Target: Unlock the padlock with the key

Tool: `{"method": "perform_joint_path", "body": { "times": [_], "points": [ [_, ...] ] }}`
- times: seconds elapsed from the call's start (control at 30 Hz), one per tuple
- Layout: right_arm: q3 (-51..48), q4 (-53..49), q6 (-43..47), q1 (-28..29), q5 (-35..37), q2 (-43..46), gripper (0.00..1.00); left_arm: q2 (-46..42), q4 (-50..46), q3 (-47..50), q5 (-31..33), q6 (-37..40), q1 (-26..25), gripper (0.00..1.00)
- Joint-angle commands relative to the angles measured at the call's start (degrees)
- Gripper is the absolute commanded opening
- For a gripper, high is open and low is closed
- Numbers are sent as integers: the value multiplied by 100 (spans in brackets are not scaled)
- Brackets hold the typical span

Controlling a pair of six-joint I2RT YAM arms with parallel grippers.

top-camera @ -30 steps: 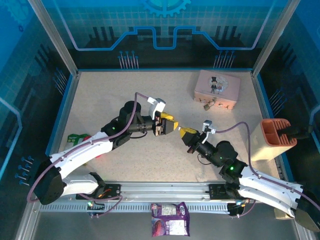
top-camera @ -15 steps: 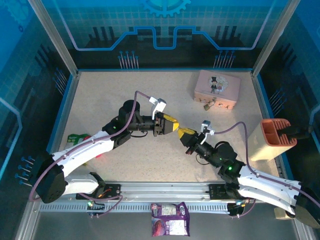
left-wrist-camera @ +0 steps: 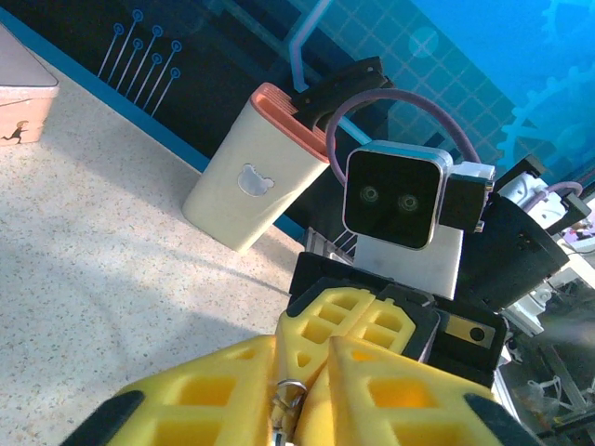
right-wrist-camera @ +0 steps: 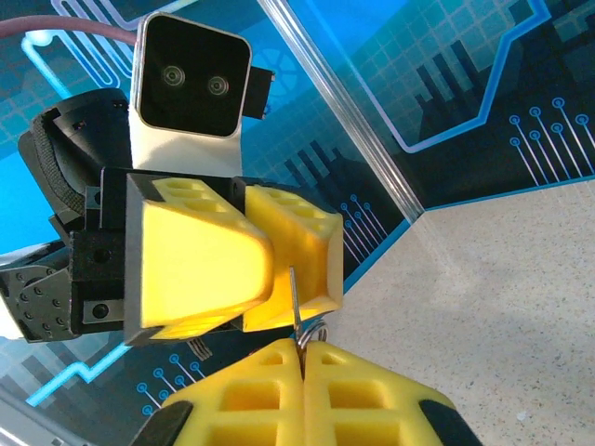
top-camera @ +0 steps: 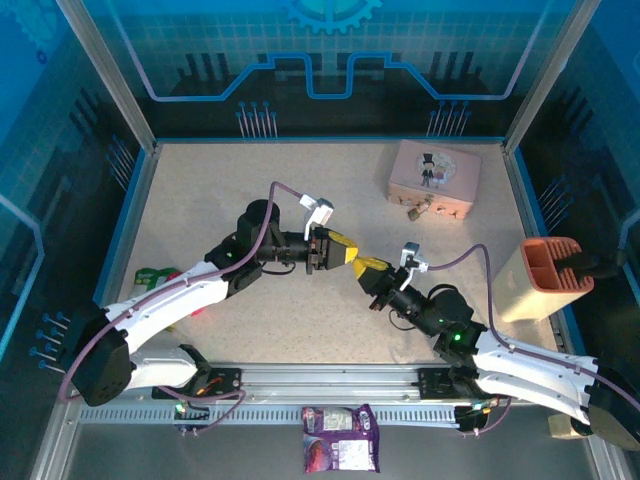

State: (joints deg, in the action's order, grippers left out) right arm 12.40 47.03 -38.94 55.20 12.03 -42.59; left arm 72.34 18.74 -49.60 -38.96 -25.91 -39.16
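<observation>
The key's ring is outside my right fingertips; it should open and take the key's head (right-wrist-camera: 301, 336) deeper while my left gripper steadies it.
Mid-table, my left gripper (top-camera: 349, 252) and right gripper (top-camera: 366, 267) meet tip to tip. The key (right-wrist-camera: 295, 295), a thin silver blade on a small ring, sticks up from my right gripper (right-wrist-camera: 304, 351), which is shut on it. In the left wrist view the ring end of the key (left-wrist-camera: 286, 400) shows through the gap between the yellow fingers of my left gripper (left-wrist-camera: 302, 355), at the tips of the right gripper (left-wrist-camera: 372, 321) just beyond. The padlock (top-camera: 413, 212), tiny and brass, lies at the front of the pink box (top-camera: 433, 178) at the back right, away from both grippers.
A beige holder with an orange rim (top-camera: 545, 280) stands at the right edge with a black object in it; the same holder (left-wrist-camera: 251, 177) shows in the left wrist view. Green and red items (top-camera: 155, 275) lie at the left. A snack packet (top-camera: 340, 450) sits on the front rail.
My left gripper's jaws have narrowed onto the key after rolling at the wrist. The right gripper has edged slightly left, staying shut on the key.
</observation>
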Motion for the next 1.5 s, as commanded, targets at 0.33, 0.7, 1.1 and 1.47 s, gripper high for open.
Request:
{"method": "perform_joint_path", "body": {
  "times": [0.33, 0.7, 1.1, 1.47],
  "points": [
    [-33, 78, -187, 77, 481, 37, 16, -52, 253, 143, 46, -58, 45, 0],
    [205, -892, -336, -86, 394, 681, 63, -396, 210, 290, 787, 118, 40, 0],
    [535, -803, -621, -604, -1003, 306, 63, -472, 614, 317, 30, -116, 32, 0],
    [531, -218, -682, -644, -1419, -25, 38, -518, 709, 381, -102, -200, 32, 0]
  ]
}}
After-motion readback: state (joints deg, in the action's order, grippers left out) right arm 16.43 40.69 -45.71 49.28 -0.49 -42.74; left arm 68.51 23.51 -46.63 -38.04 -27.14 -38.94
